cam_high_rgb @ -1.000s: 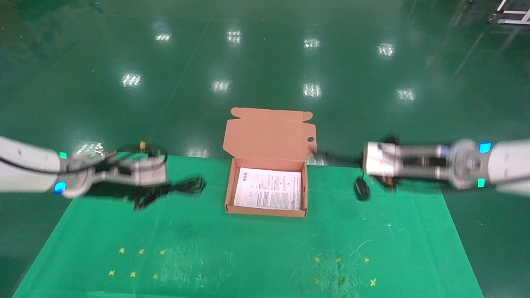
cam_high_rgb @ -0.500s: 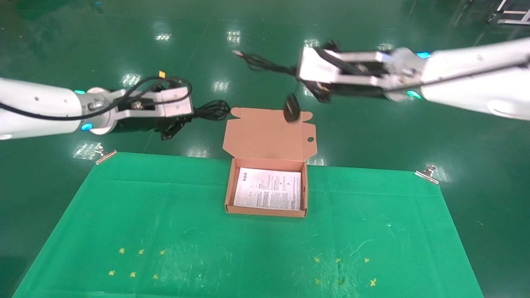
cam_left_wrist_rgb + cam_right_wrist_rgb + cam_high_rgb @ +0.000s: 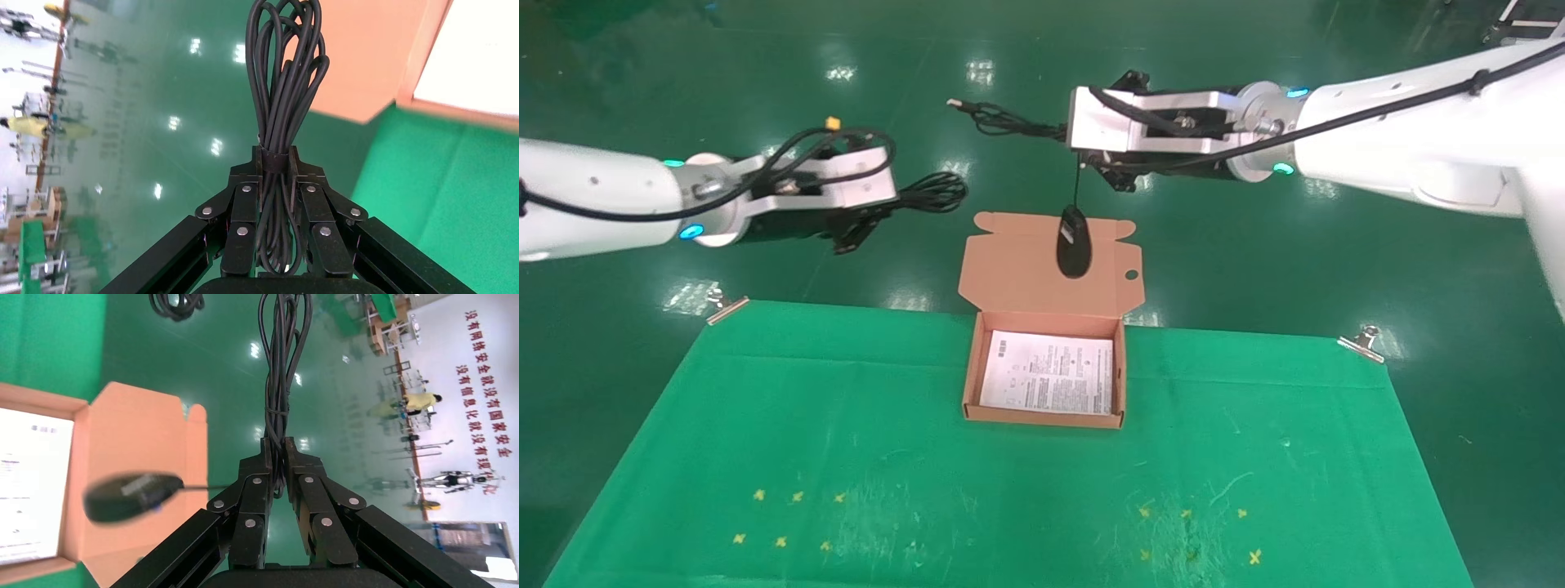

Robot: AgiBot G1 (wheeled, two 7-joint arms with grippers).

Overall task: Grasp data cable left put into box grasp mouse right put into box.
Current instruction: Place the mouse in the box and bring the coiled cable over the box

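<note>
My right gripper needs to let go of the mouse so that it rests on the white sheet inside the box (image 3: 1025,376) (image 3: 8,458), near the sheet's barcode corner.
The open salmon-orange box (image 3: 1042,420) stands at the far middle of the green cloth, white sheet inside, lid (image 3: 1026,269) tilted back. My left gripper (image 3: 888,204) is raised left of the lid and shut on the looped black data cable (image 3: 934,192); the left wrist view shows its jaws (image 3: 275,162) clamped on the bundle (image 3: 283,73). My right gripper (image 3: 1091,159) is raised above the lid, shut on the mouse's bunched cord (image 3: 280,373). The mouse (image 3: 1073,247) dangles on its cord in front of the lid; it also shows in the right wrist view (image 3: 131,496).
The green cloth (image 3: 1026,498) covers the table, held by metal clips at the far corners (image 3: 727,306) (image 3: 1365,343). Yellow cross marks lie near its front edge. Shiny green floor lies beyond. The cord's USB plug (image 3: 954,104) sticks out left of my right gripper.
Both arms rose from the cloth and moved inward with their loads. In the last half second the right gripper shifted left and the mouse swung lower against the lid.
</note>
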